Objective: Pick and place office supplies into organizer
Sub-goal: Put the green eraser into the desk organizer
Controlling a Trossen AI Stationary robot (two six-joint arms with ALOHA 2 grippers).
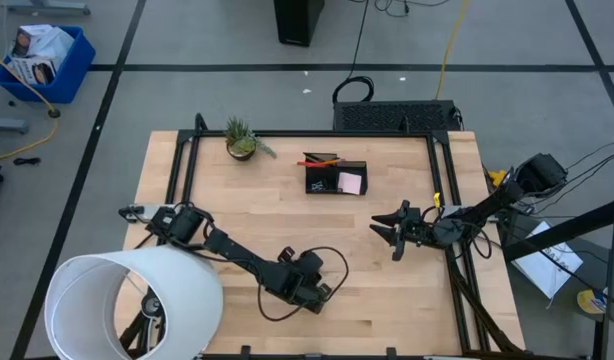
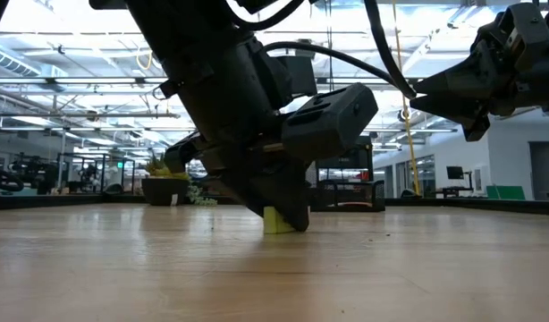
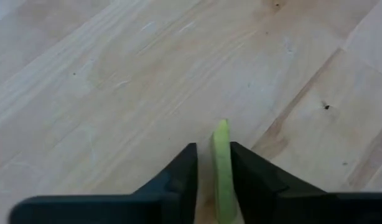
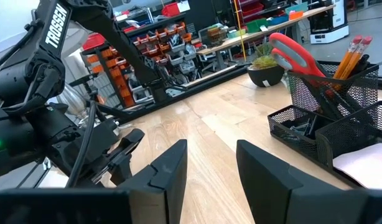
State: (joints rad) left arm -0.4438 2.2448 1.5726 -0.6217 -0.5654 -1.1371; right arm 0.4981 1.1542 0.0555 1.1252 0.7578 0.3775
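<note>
The yellow-green piece is standing on its thin edge, close against one finger, so I need to open my left gripper, let it lie flat and grip it across its width [image 3: 223,168].
A small yellow-green piece [image 3: 223,163] stands on edge on the wooden table [image 1: 247,215], near the front middle. My left gripper [image 3: 214,154] slants down over it, open, with one finger on each side; the low view shows the piece [image 2: 276,219] under the dark fingers. The black organizer [image 1: 336,176] sits at the far middle. It holds red-handled scissors [image 4: 293,53], orange pencils [image 4: 353,53] and a pink sticky-note pad [image 1: 351,183]. My right gripper [image 1: 392,232] hovers open and level above the table's right side, with nothing between its fingers. My left gripper comes at the yellow-green piece from above at a slant. One finger [image 3: 256,180] stands right against the piece's flat side; I cannot tell whether it touches. A strip of table shows between the other finger [image 3: 175,177] and the piece. The piece rests on the table.
A small potted plant [image 1: 241,139] stands at the far left of the table. A large white cylinder [image 1: 127,305] covers the near left corner. A black cable loop [image 1: 337,265] hangs by the left arm. Bare wood lies between the two grippers and the organizer.
</note>
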